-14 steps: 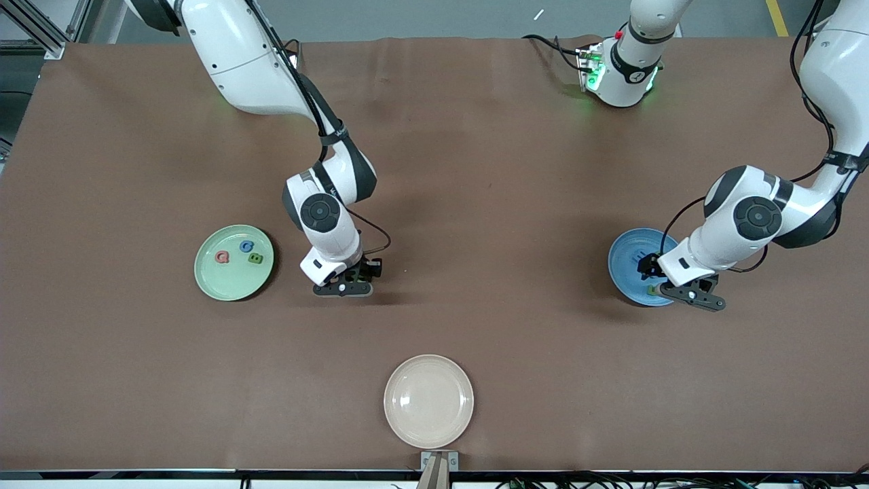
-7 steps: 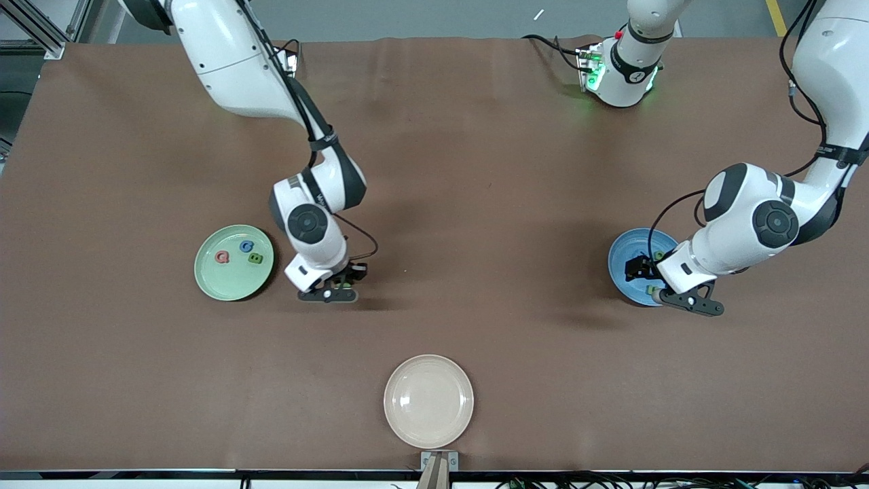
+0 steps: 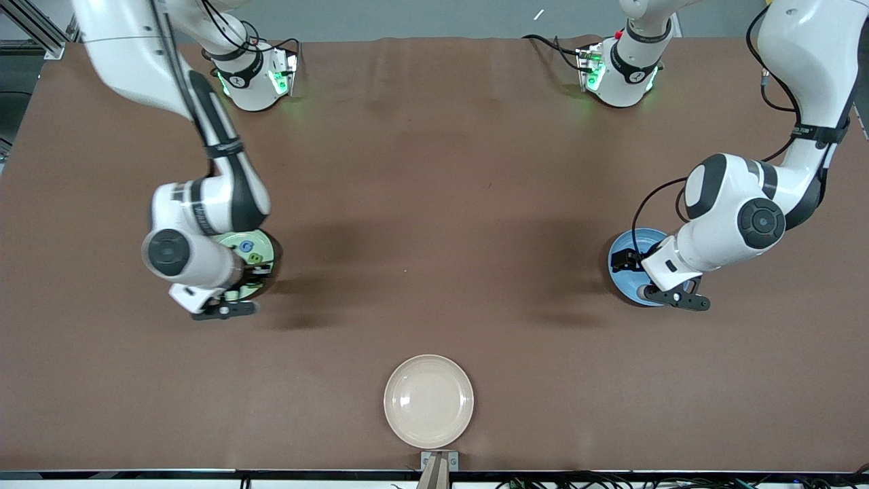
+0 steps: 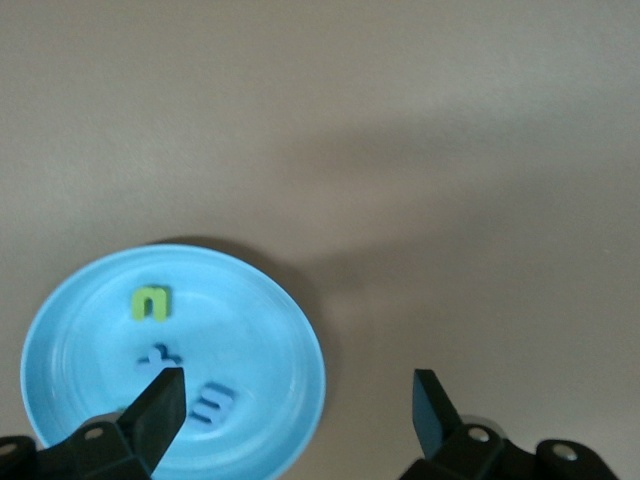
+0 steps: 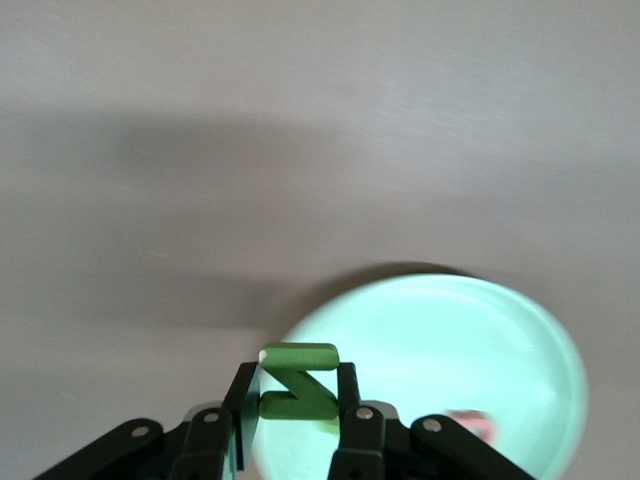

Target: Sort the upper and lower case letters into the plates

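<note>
The dark green letter Z, now over the light green plate's rim, will be put down by my right gripper in the light green plate (image 3: 237, 273) (image 5: 392, 367) near the pink letter.
My right gripper (image 5: 298, 388) is shut on a dark green letter Z (image 5: 298, 380) and hangs over the rim of the light green plate (image 5: 450, 340). A pink letter (image 5: 470, 425) lies in that plate. In the front view the right gripper (image 3: 256, 272) covers part of the green plate (image 3: 268, 244), where a blue letter (image 3: 246, 245) and a green letter (image 3: 255, 258) show. My left gripper (image 4: 297, 380) is open and empty above the edge of the blue plate (image 4: 250, 320), which holds a green n (image 4: 151, 302) and two blue letters (image 4: 212, 402). From the front, the left gripper (image 3: 624, 260) sits over the blue plate (image 3: 621, 280).
A cream-white plate (image 3: 428, 401) with nothing in it lies near the table's front edge, midway between the arms. The brown table (image 3: 434, 204) stretches bare between the two coloured plates.
The right arm has swung from the table's middle toward its own end, carrying the green Z to above the light green plate. The left gripper has shifted slightly over the blue plate.
</note>
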